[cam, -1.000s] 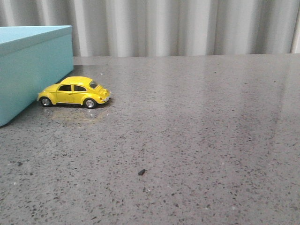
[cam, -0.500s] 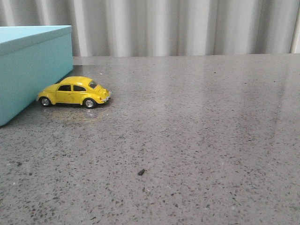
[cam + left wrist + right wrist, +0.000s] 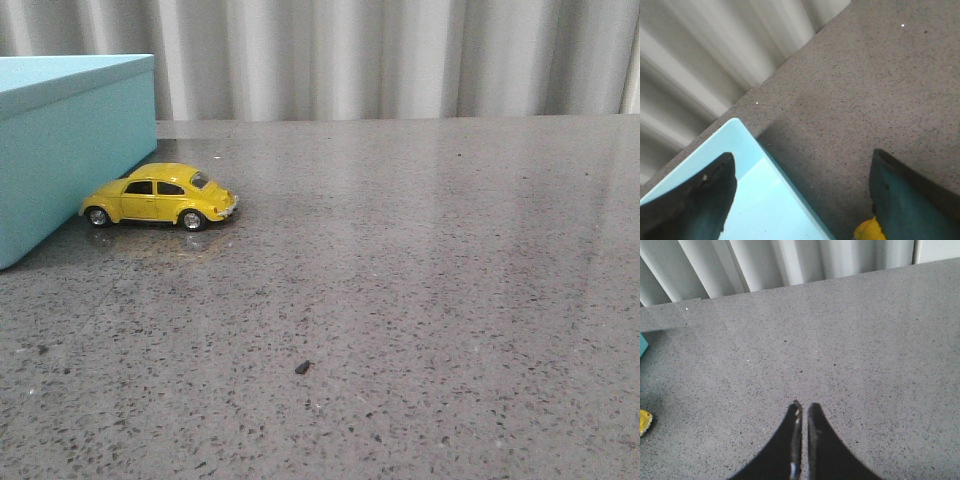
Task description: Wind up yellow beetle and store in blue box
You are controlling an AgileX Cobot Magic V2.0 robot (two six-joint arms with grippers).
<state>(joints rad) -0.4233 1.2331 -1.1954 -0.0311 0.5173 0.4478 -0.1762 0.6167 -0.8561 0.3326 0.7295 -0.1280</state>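
The robot's left gripper should next move down to the yellow beetle next to the blue box and close across the doors of its body [image 3: 150, 203].
The yellow beetle [image 3: 160, 197] stands on its wheels on the grey table, side-on, close beside the right side of the blue box [image 3: 70, 150] at the far left. Neither gripper shows in the front view. In the left wrist view my left gripper [image 3: 802, 155] is open wide and empty, above the open box's corner [image 3: 765, 200]. A bit of the beetle [image 3: 867, 231] shows by one finger. In the right wrist view my right gripper [image 3: 804, 405] is shut on nothing above bare table. The beetle's tip [image 3: 644, 421] and a sliver of the box [image 3: 642, 345] show at that view's edge.
The speckled grey table [image 3: 420, 280] runs back to a pleated grey curtain [image 3: 400, 60]. A small dark crumb [image 3: 302, 367] lies on the table near the front middle.
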